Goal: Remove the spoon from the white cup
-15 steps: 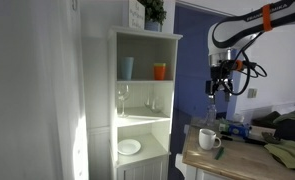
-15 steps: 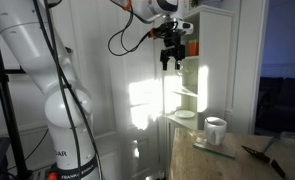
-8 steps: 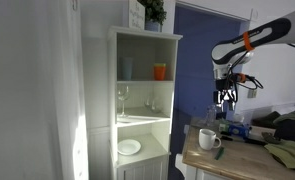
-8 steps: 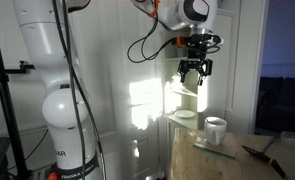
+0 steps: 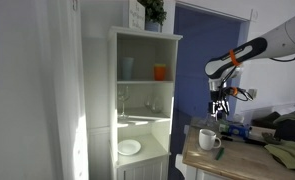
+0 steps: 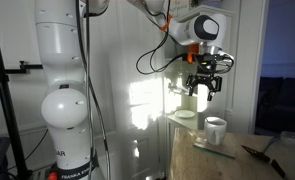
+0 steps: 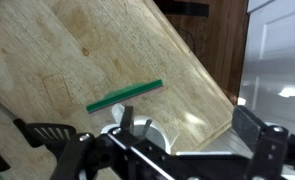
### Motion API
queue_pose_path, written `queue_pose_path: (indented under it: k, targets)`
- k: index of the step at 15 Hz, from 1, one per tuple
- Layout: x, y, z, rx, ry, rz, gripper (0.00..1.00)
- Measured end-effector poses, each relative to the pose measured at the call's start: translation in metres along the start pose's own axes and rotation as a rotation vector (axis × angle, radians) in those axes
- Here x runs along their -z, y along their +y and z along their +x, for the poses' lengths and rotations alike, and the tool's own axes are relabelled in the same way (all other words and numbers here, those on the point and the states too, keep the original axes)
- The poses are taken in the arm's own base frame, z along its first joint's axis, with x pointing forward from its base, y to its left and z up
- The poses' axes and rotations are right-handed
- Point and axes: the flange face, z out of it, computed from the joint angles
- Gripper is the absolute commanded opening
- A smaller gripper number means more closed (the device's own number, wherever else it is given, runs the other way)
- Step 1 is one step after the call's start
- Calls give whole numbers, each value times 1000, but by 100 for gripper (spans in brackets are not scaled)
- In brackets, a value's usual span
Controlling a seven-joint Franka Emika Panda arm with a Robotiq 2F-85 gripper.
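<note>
The upper end of the spoon's handle (image 5: 212, 130) (image 7: 147, 125), above the white cup's rim, should be gripped next, once my gripper goes down to it.
The white cup (image 5: 208, 139) stands on the wooden table (image 5: 242, 162) near its shelf-side edge; it also shows in an exterior view (image 6: 216, 130). In the wrist view the white cup (image 7: 155, 135) lies below me with a thin dark spoon handle (image 7: 127, 113) sticking up from it. My gripper (image 5: 220, 108) hangs in the air above the cup and slightly to one side, also seen in an exterior view (image 6: 203, 90). In the wrist view my gripper (image 7: 147, 130) is open and empty, its left finger over the cup and the right one beyond the table edge.
A white shelf cabinet (image 5: 137, 110) stands beside the table with a light-blue tumbler (image 5: 126, 68), an orange cup (image 5: 160, 71), wine glasses and a plate (image 5: 129, 147). A green strip (image 7: 125, 96) lies on the table. A black utensil (image 6: 255, 152) and cloth (image 5: 287, 152) lie farther along.
My gripper has moved away from the shelf front and down, and is now over the table close above the white cup. The cup and spoon have not moved.
</note>
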Motion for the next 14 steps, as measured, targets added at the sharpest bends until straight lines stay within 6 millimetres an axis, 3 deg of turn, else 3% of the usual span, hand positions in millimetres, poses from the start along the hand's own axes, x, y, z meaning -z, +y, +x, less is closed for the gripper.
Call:
queue_pose_path:
  k: [6, 12, 13, 14]
  targets:
    - [-3, 1, 7, -15, 13, -9, 100]
    - [-23, 14, 40, -168, 37, -21, 100]
    - [-29, 17, 45, -192, 28, -22, 95]
    - [-35, 20, 49, -214, 19, -22, 83]
